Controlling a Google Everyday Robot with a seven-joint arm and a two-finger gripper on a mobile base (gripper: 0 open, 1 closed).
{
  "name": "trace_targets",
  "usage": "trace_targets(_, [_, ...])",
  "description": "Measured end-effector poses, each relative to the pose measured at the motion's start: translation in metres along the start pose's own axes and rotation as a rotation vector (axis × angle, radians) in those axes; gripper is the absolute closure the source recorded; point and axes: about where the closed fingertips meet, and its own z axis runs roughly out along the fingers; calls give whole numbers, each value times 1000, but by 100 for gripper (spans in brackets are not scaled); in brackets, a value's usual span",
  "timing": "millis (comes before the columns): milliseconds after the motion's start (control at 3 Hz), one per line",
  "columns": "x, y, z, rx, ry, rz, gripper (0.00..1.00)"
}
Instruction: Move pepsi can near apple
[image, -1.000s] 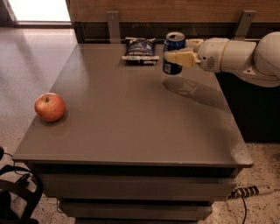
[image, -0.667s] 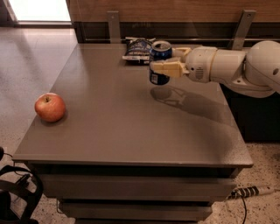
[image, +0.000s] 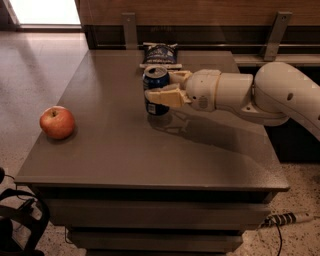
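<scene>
My gripper needs to let go of the pepsi can on the grey table (image: 101, 139), next to the red apple and toward the middle of the table.
The pepsi can (image: 155, 80), dark blue with a silver top, is upright over the middle of the grey table (image: 125, 145), held just above its surface. My gripper (image: 164, 89) reaches in from the right on a white arm and is shut on the can, one finger (image: 167, 97) across its front and one behind it. The red apple (image: 57, 122) with yellowish patches sits near the table's left edge, well to the left of the can and a little nearer the front.
A flat dark blue snack bag (image: 160, 53) lies at the table's back edge, behind the can. A wooden wall with metal brackets (image: 129, 30) runs behind the table. Black gear (image: 20, 220) and floor lie at the lower left.
My gripper has carried the pepsi can leftward and toward the front, from the back right of the table to its middle. The apple and the snack bag have not moved.
</scene>
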Motion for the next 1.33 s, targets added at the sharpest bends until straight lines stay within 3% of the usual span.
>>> trace_targets(667, [13, 74, 52, -91, -13, 2, 100])
trace_targets(1333, [10, 114, 99, -210, -12, 12, 100])
